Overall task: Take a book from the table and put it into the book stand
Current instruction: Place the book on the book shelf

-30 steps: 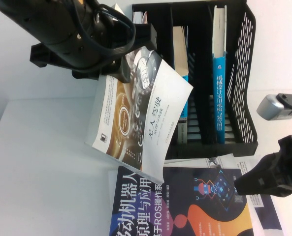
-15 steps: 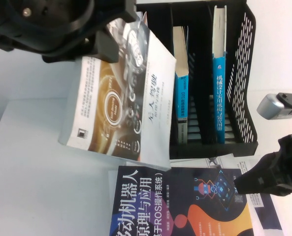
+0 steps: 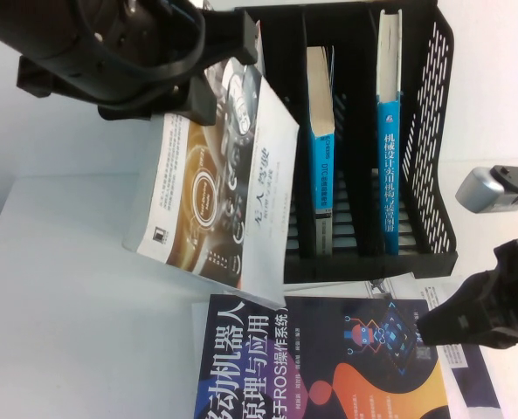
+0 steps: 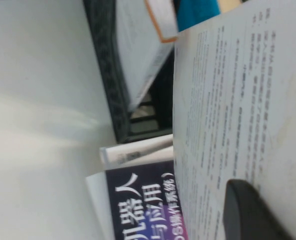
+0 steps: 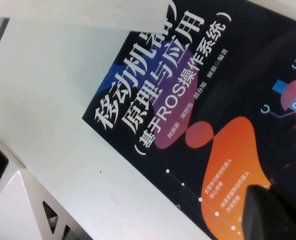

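I will let go of the dashboard book with my left gripper beside the orange-edged book in the black stand's end slot [image 3: 276, 251] [image 4: 145, 114].
The book [image 3: 217, 196], white with a grey-brown dashboard picture, hangs tilted in the air above the table [image 3: 66, 305]. My left gripper [image 3: 213, 83] is shut on its top edge. In the left wrist view one dark finger [image 4: 250, 212] presses on the book's printed back cover [image 4: 237, 95]. The black book stand [image 3: 433, 113] stands just right of the book, and the book's right edge overlaps the stand's left slot in the high view. My right gripper [image 3: 435, 327] hovers low at the right, over a navy book.
A dark navy book with orange shapes [image 3: 328, 367] lies flat in front of the stand, also seen as the navy book [image 5: 212, 90] and the navy book [image 4: 138, 205]. Two blue-spined books [image 3: 321, 166] [image 3: 388, 175] stand in the middle and right slots. Papers lie under the navy book.
My left arm has carried the book up and to the left and turned it more upright, beside the stand's left slot. The right arm has not moved.
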